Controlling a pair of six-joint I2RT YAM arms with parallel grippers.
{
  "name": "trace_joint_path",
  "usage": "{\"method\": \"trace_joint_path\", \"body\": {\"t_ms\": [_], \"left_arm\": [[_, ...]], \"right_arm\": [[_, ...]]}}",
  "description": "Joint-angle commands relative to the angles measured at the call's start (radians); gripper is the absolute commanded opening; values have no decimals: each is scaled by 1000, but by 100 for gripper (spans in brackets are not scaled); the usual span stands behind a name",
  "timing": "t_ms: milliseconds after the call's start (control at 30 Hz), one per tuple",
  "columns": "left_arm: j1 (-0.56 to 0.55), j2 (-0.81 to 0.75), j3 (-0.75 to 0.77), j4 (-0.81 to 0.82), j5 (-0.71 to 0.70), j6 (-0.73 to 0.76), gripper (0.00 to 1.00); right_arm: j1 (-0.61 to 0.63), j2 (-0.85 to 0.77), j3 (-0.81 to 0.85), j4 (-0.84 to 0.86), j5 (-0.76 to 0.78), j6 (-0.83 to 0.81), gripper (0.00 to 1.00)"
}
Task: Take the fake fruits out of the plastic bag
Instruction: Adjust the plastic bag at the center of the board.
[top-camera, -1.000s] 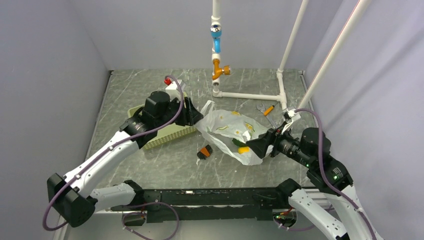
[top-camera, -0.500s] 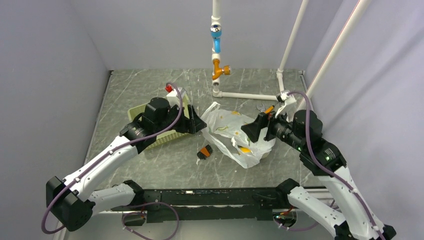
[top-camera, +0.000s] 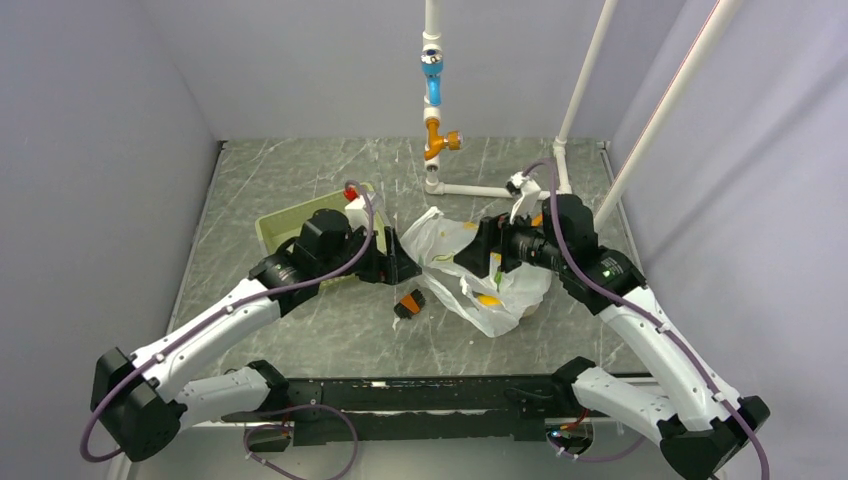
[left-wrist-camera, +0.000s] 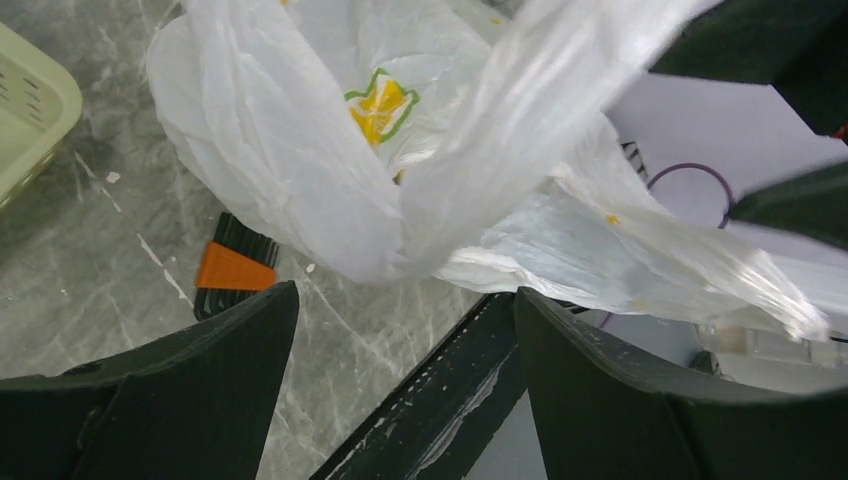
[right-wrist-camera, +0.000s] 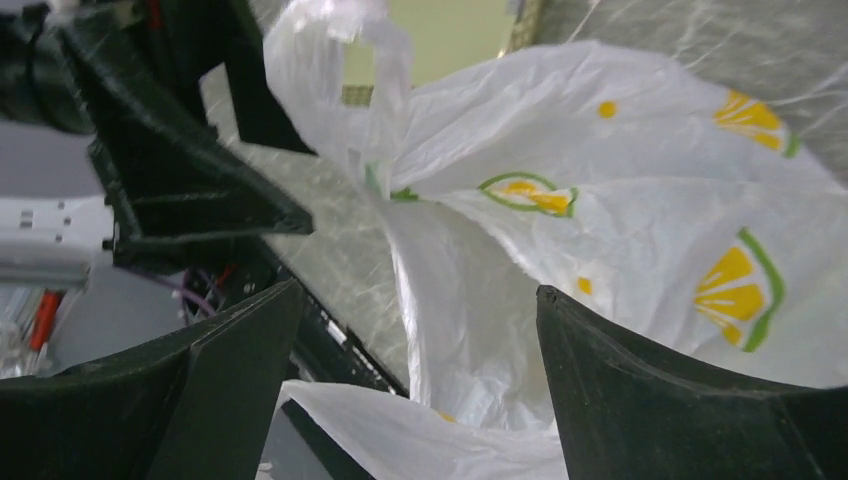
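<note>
The plastic bag's opening lies slack and narrow, so next my right gripper takes the bag's near edge (right-wrist-camera: 425, 428) and pulls it away from my left gripper first.
The plastic bag (top-camera: 468, 268) lies crumpled mid-table, white with orange citrus prints. A yellow shape (top-camera: 488, 299) and a green streak (top-camera: 497, 276) show through it; the fake fruits are otherwise hidden inside. My left gripper (top-camera: 402, 268) is open at the bag's left edge, with the bag (left-wrist-camera: 320, 170) just ahead of its open jaws (left-wrist-camera: 405, 295). My right gripper (top-camera: 470, 256) is open over the bag's top. In the right wrist view bag film (right-wrist-camera: 600, 200) and a loop handle (right-wrist-camera: 385, 60) hang between and beyond its jaws (right-wrist-camera: 420, 295). Neither gripper holds anything.
A small orange-and-black brush (top-camera: 408, 303) lies on the table just near-left of the bag and also shows in the left wrist view (left-wrist-camera: 235, 270). A pale green lattice basket (top-camera: 285, 215) sits behind the left arm. A white pipe frame (top-camera: 500, 190) with valves stands at the back.
The right arm has swung from the bag's right side up and left over the bag. The left gripper has moved nearer and right, to the bag's left edge. The bag has shifted slightly.
</note>
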Motion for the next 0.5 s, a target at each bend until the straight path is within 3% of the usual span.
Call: {"method": "trace_joint_path", "body": {"t_ms": [0,67,133,200,300,367,467], "left_arm": [[-3,77,52,16,-68,-8,81],[2,122,73,20,-84,-3,71],[11,171,98,39,-84,3,58],[28,230,129,66,-65,4,42],[55,329,217,62,-50,26,28],[68,382,297,36,-65,49,18],[95,450,377,42,-47,69,10]], "right_arm": [[0,-27,-81,63,-174,-32,95],[0,-41,-124,77,-186,-40,99],[0,-43,-158,82,-183,-36,93],[2,-48,-193,100,-183,-15,77],[1,-84,-264,167,-201,42,49],[1,-112,-310,215,-211,86,38],[3,-125,-380,290,-256,153,26]]}}
